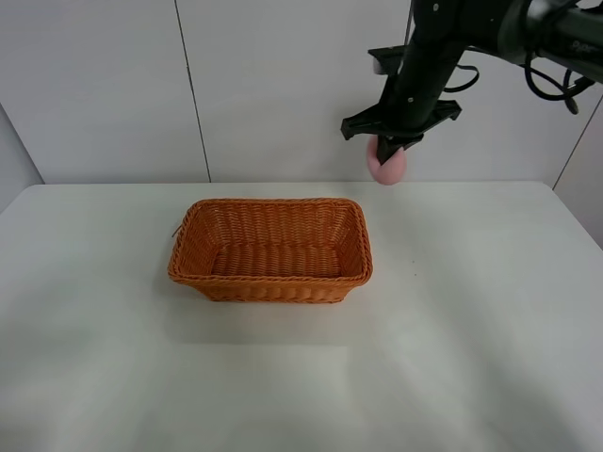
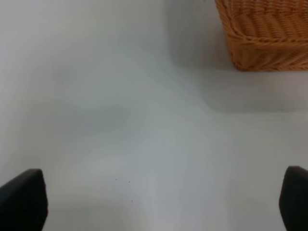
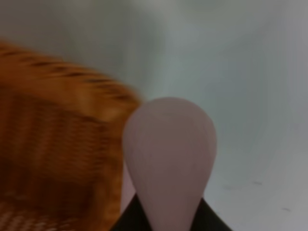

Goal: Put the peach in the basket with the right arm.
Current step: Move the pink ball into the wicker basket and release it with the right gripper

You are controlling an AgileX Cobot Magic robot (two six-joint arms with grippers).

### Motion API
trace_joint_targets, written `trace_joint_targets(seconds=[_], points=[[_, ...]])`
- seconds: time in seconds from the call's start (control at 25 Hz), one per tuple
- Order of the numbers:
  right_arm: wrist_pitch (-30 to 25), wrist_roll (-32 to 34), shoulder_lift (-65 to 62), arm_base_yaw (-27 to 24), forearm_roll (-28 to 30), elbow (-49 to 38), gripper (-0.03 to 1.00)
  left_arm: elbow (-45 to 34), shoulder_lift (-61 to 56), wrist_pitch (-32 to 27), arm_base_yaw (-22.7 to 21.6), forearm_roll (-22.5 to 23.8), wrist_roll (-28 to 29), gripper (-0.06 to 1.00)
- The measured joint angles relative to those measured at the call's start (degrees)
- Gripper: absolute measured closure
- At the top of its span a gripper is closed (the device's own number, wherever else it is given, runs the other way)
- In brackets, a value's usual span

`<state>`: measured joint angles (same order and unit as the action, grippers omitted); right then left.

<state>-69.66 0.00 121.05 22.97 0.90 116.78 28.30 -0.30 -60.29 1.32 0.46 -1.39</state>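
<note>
I will use my right gripper to set the peach down and let it go on the wicker basket's bottom (image 1: 282, 259), close to the middle.
The pale pink object (image 1: 388, 167) hangs high in the air, held by my right gripper (image 1: 390, 151), which is shut on it. It is above and to the right of the orange-brown wicker basket (image 1: 271, 250), beyond the basket's far right corner. The right wrist view shows the object (image 3: 169, 154) close up with its tip pointing away, the basket's rim (image 3: 72, 86) beside it. My left gripper (image 2: 154, 202) is open above bare table, only its two dark fingertips (image 2: 21, 197) showing at the frame's corners, with a corner of the basket (image 2: 264, 33) ahead of it.
The white table (image 1: 471, 330) stretches around the basket. A white panelled wall (image 1: 283, 85) stands behind the table. The black right arm (image 1: 509, 28) reaches in from the upper right with looping cables.
</note>
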Motion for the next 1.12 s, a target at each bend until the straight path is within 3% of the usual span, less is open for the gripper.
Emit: trace_joint_targets(seconds=[0.4,0.88,1.0,1.12], points=[[1.7,0.0,3.0,12.1,-0.2,0.0,0.96,0.0,0.0,0.0,0.0,0.0,0.0,-0.04],[10.5,1.2,14.9,15.3,-0.9,0.0,0.96,0.0,0.0,0.0,0.0,0.0,0.0,-0.04],[10.8,2.5,16.4,15.3,-0.9,0.0,0.85,0.0,0.0,0.0,0.0,0.0,0.0,-0.04],[10.8,2.6,16.5,15.3,-0.9,0.0,0.62,0.0,0.0,0.0,0.0,0.0,0.0,-0.04]])
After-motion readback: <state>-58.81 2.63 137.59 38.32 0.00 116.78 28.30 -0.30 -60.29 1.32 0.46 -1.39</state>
